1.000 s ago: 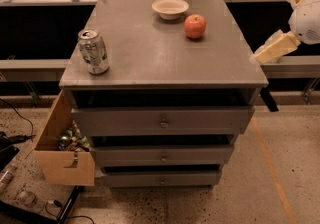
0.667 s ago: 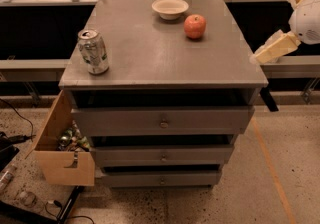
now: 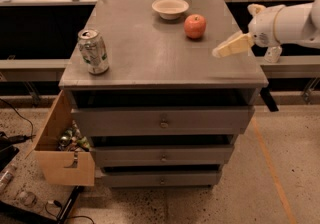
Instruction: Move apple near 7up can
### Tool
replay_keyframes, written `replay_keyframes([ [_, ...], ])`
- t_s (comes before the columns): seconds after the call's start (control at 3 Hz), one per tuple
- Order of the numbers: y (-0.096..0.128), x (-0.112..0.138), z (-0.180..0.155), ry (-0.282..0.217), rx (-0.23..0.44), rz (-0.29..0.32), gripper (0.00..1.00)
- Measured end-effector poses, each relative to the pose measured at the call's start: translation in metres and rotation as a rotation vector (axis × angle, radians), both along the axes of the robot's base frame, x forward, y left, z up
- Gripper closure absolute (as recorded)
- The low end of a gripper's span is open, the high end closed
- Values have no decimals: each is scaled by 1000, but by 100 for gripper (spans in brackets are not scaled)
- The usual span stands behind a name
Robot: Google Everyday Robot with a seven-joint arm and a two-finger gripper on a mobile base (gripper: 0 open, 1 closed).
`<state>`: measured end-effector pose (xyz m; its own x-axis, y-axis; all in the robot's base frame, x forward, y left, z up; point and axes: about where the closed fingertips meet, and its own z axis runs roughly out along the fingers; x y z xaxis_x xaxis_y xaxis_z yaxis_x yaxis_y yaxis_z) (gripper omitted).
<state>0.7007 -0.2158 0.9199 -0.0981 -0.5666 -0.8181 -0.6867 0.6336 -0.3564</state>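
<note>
Next, I reach the red-orange apple beside the cream bowl and grip around the apple's middle (image 3: 195, 27).
The red-orange apple (image 3: 195, 26) sits on the grey cabinet top (image 3: 150, 53), towards the back right. The silver-white 7up can (image 3: 93, 51) with green markings stands upright near the front left corner, far from the apple. My gripper (image 3: 220, 51) reaches in from the right on a white arm (image 3: 287, 23). It hovers over the right edge of the top, a little in front of and to the right of the apple, not touching it. It holds nothing that I can see.
A shallow cream bowl (image 3: 170, 8) sits at the back, just left of the apple. The cabinet has several drawers (image 3: 162, 120) below. A cardboard box (image 3: 62, 145) of cans leans at its lower left. Cables lie on the floor (image 3: 30, 203).
The gripper has moved left from beyond the cabinet's right side to over its right edge, closer to the apple. The apple, can and bowl have not moved.
</note>
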Motion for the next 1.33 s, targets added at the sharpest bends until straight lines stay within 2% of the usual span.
replay_keyframes([
  [0.33,32,49,-23,47,162,-10,0],
  [0.67,50,76,-36,71,282,-19,0],
  [1.0,63,97,-44,76,364,-23,0],
  [1.33,71,118,-50,70,408,-30,0],
])
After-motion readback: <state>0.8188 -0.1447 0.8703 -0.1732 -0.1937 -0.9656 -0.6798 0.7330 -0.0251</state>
